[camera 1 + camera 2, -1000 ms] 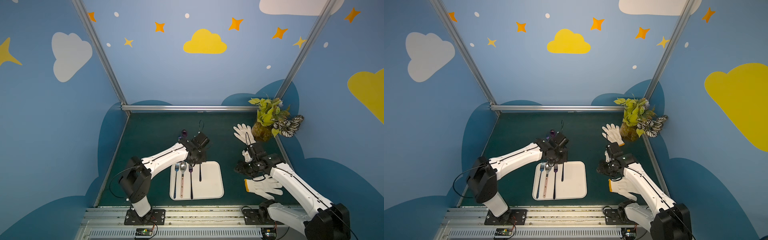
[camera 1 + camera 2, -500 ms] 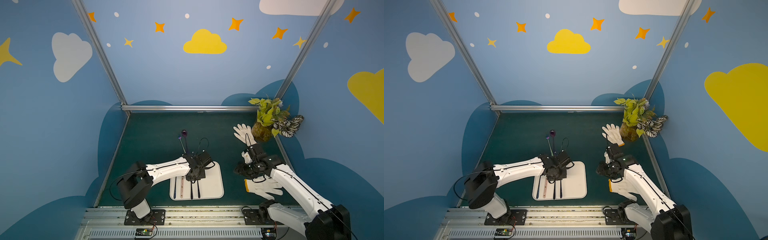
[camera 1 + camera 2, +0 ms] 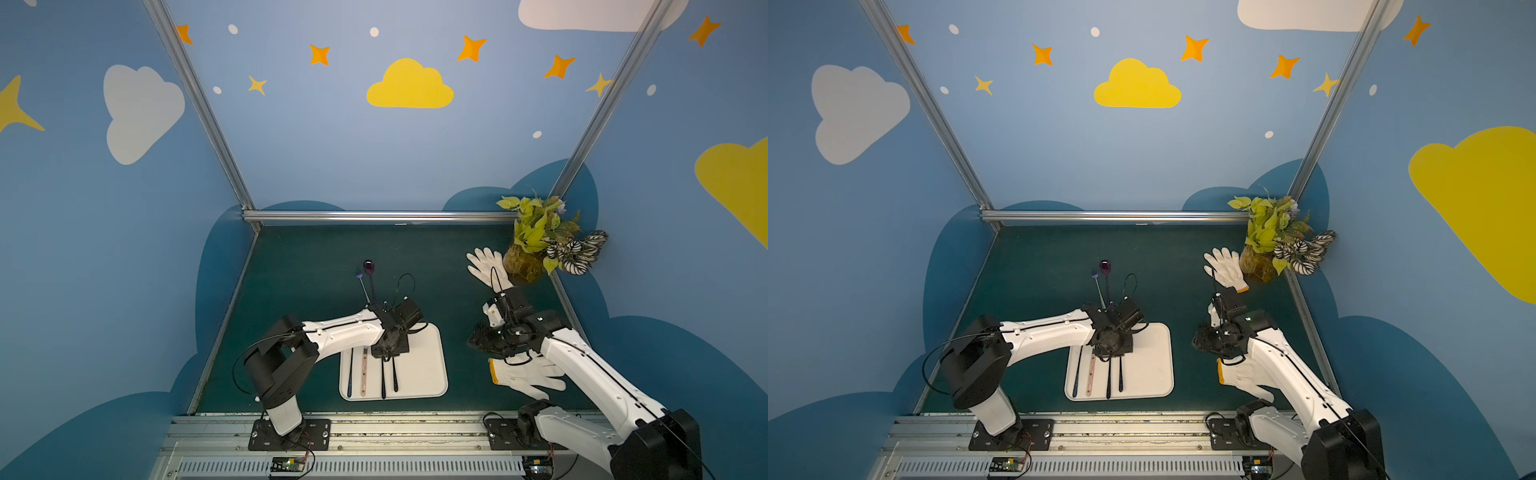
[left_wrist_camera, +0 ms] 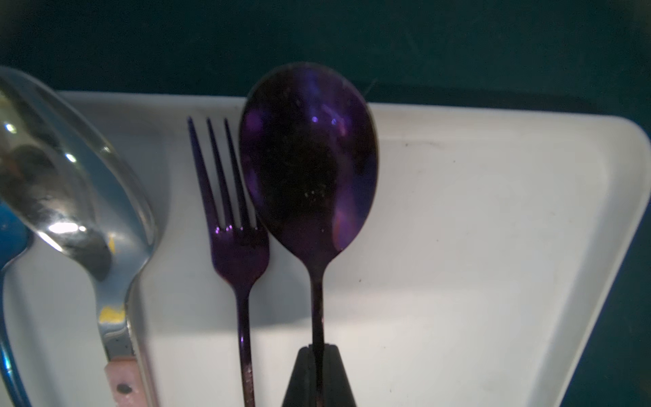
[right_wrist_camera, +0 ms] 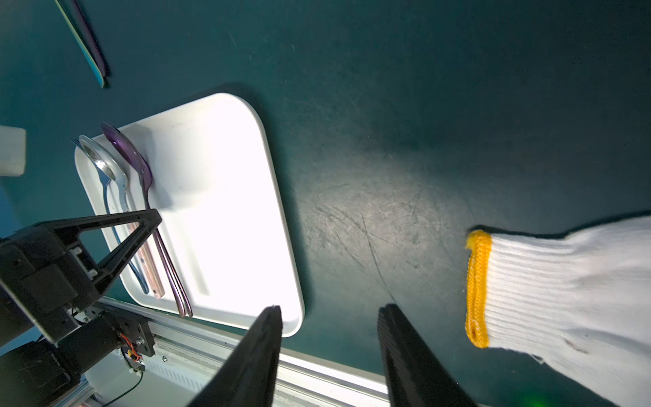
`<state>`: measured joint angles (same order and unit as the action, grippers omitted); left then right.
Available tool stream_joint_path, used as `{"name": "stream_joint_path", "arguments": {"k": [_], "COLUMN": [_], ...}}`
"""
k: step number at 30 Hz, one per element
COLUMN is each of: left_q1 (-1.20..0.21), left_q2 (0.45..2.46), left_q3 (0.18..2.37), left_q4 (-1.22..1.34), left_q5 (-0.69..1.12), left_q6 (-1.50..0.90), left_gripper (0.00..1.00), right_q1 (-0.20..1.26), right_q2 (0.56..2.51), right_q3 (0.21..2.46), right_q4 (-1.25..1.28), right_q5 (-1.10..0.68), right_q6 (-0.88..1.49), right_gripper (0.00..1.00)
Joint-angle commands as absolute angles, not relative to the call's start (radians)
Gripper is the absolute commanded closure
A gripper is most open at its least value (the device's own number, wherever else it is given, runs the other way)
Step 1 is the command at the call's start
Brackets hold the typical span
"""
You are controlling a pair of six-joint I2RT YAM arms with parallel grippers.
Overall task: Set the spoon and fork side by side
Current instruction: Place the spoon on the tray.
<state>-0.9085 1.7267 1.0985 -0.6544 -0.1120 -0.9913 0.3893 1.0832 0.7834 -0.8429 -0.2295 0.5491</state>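
Note:
Next, my left gripper lays down the purple spoon it holds and takes the fork's handle [image 4: 245,339] to straighten the purple fork, as that fork slants beside the spoon.
My left gripper [image 4: 318,352] is shut on the thin handle of a dark purple spoon [image 4: 308,169] over the white tray [image 4: 493,246]. The spoon's bowl sits right beside the tines of a matching purple fork [image 4: 232,225] that lies in the tray. In both top views their dark handles run parallel, spoon [image 3: 395,376] to the right of fork [image 3: 383,378], below the left gripper [image 3: 388,354]. I cannot tell whether the spoon rests on the tray. My right gripper [image 5: 329,310] is open and holds nothing above the green mat, right of the tray [image 3: 424,365].
A silver spoon with a pink handle [image 4: 70,197] and a blue fork [image 3: 350,374] lie at the tray's left. Another fork [image 3: 360,282] and spoon [image 3: 369,268] lie on the mat beyond. White gloves [image 3: 528,376] [image 3: 486,266] and a potted plant [image 3: 540,241] occupy the right side.
My left gripper has moved from the tray's far end toward the front and come lower, bringing the purple spoon beside the purple fork. The right arm has not moved.

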Motion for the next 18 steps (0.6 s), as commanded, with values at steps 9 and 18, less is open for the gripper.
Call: {"name": "stream_joint_path", "arguments": {"k": [9,18], "left_q1": [-0.921,-0.923], "left_q2": [1.754,1.78], "left_q3": [1.113,1.115], "left_q4": [-0.653,-0.649], "left_q5": [-0.084,-0.09], "left_q6": [-0.979,-0.979], "left_gripper": [0.93,0.9], "right_q1": [0.385,0.385], "right_q2": [1.078,1.069], "right_q3": [0.771,0.762], "right_q4": [-0.854,-0.854], "right_q5": [-0.23,-0.23], "right_q6": [0.55,0.552], "right_gripper": [0.5,0.5]}}
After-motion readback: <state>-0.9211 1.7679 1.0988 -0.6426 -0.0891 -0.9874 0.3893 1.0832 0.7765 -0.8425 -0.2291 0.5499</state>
